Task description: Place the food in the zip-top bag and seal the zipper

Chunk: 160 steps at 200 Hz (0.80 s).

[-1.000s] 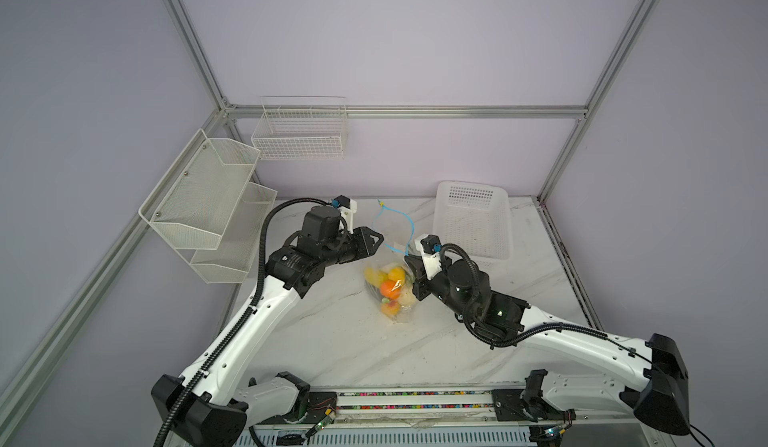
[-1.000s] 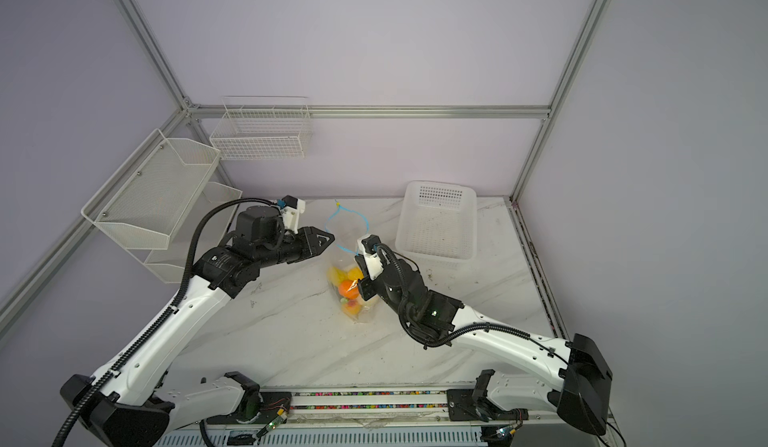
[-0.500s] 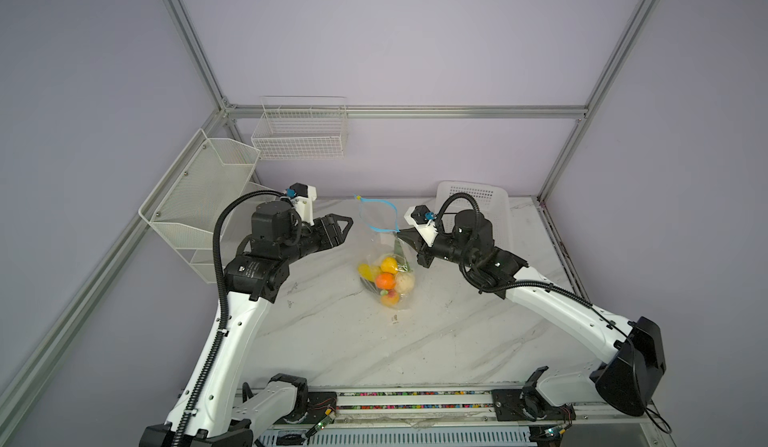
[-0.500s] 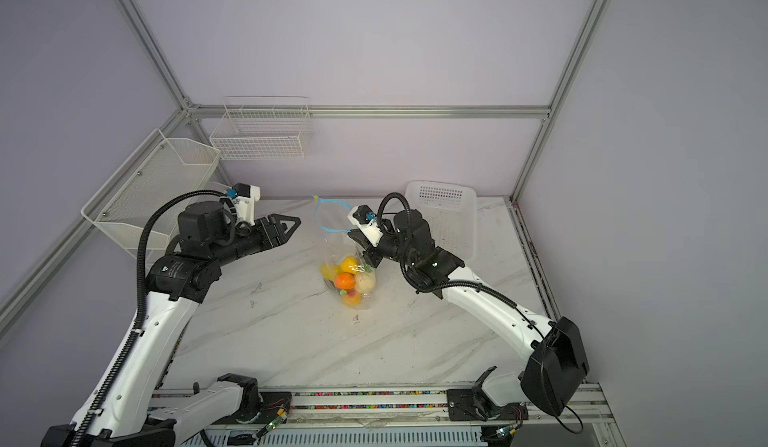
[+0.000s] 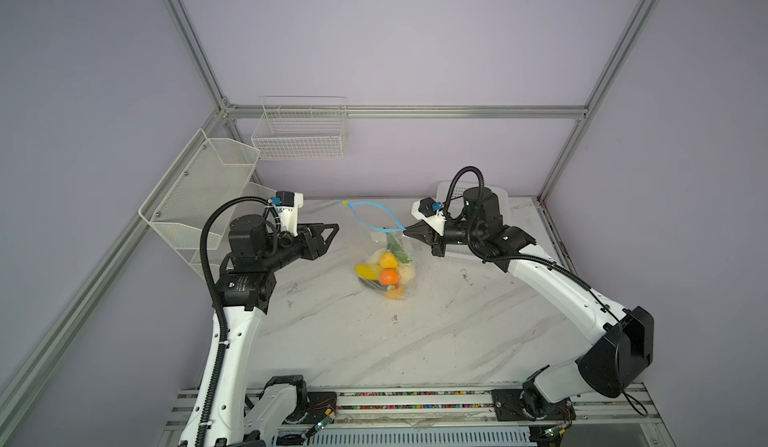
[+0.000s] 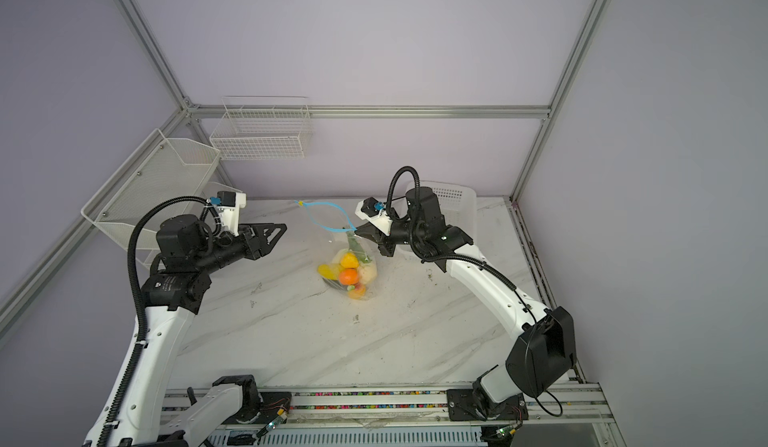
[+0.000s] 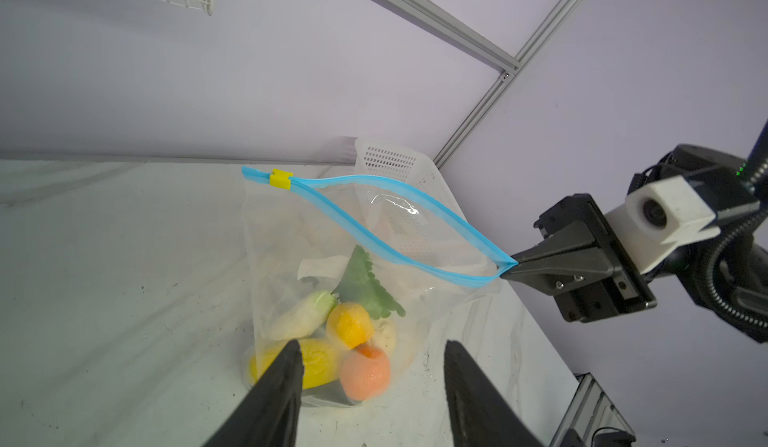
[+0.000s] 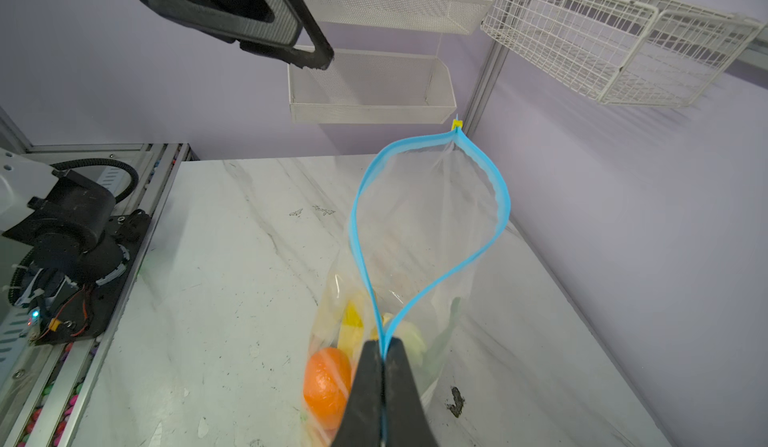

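Next, my left gripper needs to grab the short loose end [image 5: 343, 202] [image 7: 253, 174] of the light-blue zipper, just beyond the yellow slider, and close there.
The zip-top bag [image 5: 376, 239] stands on the marble table, with its mouth gaping. The food [image 5: 386, 272], yellow, orange, cream and green pieces, lies in its bottom [image 7: 349, 324] [image 8: 326, 382]. The zipper [image 7: 374, 183] is a light-blue loop, and its yellow slider [image 7: 281, 178] [image 5: 343, 202] sits at the end away from my right gripper. My right gripper [image 5: 405, 229] [image 8: 383, 343] is shut on the zipper's other end and holds it up. My left gripper [image 5: 334, 228] [image 7: 370, 345] hangs open and empty, left of the bag and clear of it.
A white perforated basket [image 5: 503, 194] sits behind my right arm at the back right. White mesh shelves [image 5: 203, 183] hang on the left wall and a wire basket [image 5: 301, 135] on the back wall. A metal rail [image 5: 415, 399] runs along the table's front.
My right gripper has lifted the zipper end up and back, so the bag stands taller. My left gripper has pulled back to the left, off the bag, and stands wider open.
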Motion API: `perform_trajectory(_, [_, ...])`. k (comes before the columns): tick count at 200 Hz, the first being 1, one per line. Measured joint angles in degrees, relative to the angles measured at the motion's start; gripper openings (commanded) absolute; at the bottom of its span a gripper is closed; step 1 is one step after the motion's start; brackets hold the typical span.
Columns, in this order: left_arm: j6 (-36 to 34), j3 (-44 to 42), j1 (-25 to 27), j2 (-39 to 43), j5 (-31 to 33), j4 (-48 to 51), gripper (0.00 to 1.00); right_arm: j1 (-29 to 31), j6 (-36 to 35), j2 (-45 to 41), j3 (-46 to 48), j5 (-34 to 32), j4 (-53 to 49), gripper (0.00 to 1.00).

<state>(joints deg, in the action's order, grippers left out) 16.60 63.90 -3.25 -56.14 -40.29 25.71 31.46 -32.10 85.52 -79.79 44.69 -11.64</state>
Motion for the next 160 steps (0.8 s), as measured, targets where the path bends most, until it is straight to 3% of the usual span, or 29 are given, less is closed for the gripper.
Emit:
perform_trajectory(69, [-20.7,-8.8,-0.5,-0.1,-7.3,-12.3,0.56,-5.6,-6.4,0.4,-0.4,9.0,-2.9,0.0])
perform_trajectory(107, [-23.6,-9.0,-3.7,-8.7,-12.4,-22.1,0.56,-7.1,-8.6,0.4,-0.3,12.5,-3.5,0.0])
perform_trajectory(160, [-22.6,-9.0,-4.5,-24.0,-19.4,-32.5,0.56,-7.6,-9.8,1.0,-0.3,14.5,-4.0,0.0])
